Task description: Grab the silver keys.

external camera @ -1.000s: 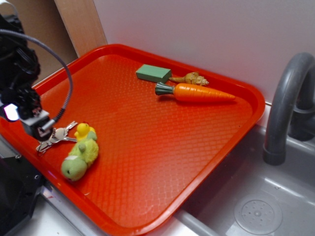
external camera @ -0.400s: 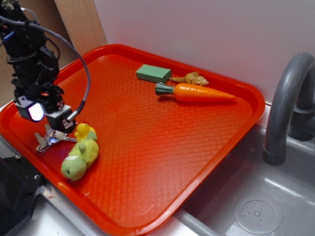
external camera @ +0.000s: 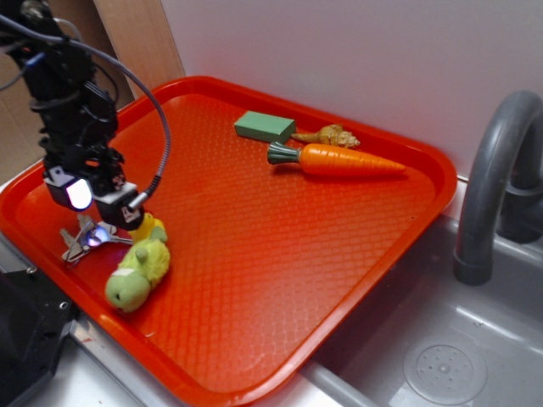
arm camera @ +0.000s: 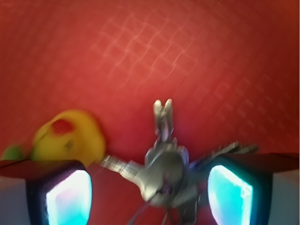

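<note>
The silver keys splay flat in several directions under the robot's gripper, so it should lift clear, move back toward the tray's edge and take their wire ring (external camera: 74, 256).
The silver keys (external camera: 81, 242) lie fanned on the red tray (external camera: 254, 254) near its left front edge, partly hidden under my gripper (external camera: 95, 222). In the wrist view the keys (arm camera: 164, 164) sit between my two lit fingertips, nearer the right one, and my gripper (arm camera: 150, 194) is open above them, with the keys reaching past the right fingertip. The green plush toy (external camera: 138, 273) and a yellow duck lie just right of the keys.
An orange carrot (external camera: 344, 159), a green block (external camera: 265, 126) and a small tan figure (external camera: 331, 136) lie at the tray's far side. A grey tap (external camera: 496, 178) and sink (external camera: 441, 356) stand to the right.
My arm has swung from the tray's left edge rightward and down over the keys. The keys and toy have not moved.
</note>
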You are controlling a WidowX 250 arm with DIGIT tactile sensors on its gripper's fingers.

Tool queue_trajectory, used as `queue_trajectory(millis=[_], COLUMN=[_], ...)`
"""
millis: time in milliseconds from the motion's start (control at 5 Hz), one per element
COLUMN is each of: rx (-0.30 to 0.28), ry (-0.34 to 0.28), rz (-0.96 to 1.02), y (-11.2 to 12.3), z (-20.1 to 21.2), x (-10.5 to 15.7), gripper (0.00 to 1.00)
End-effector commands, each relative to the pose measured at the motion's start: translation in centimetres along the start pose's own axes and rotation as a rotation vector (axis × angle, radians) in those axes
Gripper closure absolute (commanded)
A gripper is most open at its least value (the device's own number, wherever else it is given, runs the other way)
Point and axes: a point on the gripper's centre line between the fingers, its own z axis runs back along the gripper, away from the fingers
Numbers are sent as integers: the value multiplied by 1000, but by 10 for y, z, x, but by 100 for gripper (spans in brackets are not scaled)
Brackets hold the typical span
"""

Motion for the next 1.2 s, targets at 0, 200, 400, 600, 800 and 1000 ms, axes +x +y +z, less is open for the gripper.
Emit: queue_trajectory(millis=[0, 200, 400, 600, 800, 1000], rx=[-6, -5, -10, -70, -74, -49], ry=[33, 24, 22, -35, -80, -114], rz=[-37, -88, -93, -86, -116, -165], y=[-4, -13, -5, 9, 11, 2], z=[-9, 0, 8, 21, 24, 16], x=[8, 1, -2, -3, -18, -33], gripper=[100, 100, 100, 0, 0, 0])
